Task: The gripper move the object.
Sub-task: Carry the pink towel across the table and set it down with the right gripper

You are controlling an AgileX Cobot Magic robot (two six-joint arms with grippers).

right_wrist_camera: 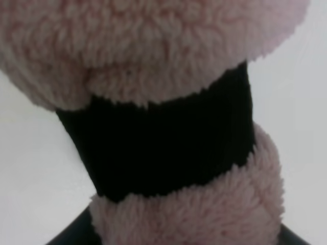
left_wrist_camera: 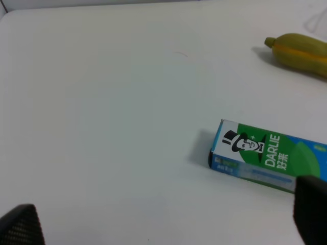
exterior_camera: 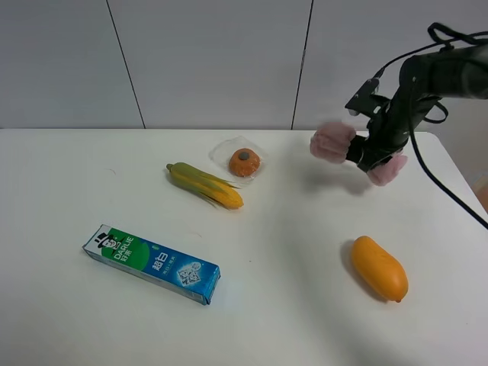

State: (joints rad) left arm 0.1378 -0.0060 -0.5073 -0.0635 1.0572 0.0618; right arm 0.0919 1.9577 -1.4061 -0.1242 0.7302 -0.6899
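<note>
My right gripper is going to release the pink towel just in front of the corn cob's yellow tip (exterior_camera: 248, 242), beside the toothpaste box.
The fluffy pink rolled towel (exterior_camera: 332, 142), cinched by a black band, hangs in the air above the table's far right part. My right gripper (exterior_camera: 370, 151) is shut on its middle, with one pink end showing on each side of the black arm. In the right wrist view the towel (right_wrist_camera: 153, 51) and its black band (right_wrist_camera: 163, 148) fill the picture. My left gripper (left_wrist_camera: 166, 222) is open and empty, high over the white table, with only its two dark fingertips (left_wrist_camera: 20, 227) showing. The left arm is out of the exterior high view.
An orange-yellow mango (exterior_camera: 379, 268) lies front right. A corn cob (exterior_camera: 204, 184) and a wrapped orange round item (exterior_camera: 244, 162) lie at mid-back. A green Darlie toothpaste box (exterior_camera: 151, 263) lies front left, also showing in the left wrist view (left_wrist_camera: 265, 153) with the corn (left_wrist_camera: 301, 51).
</note>
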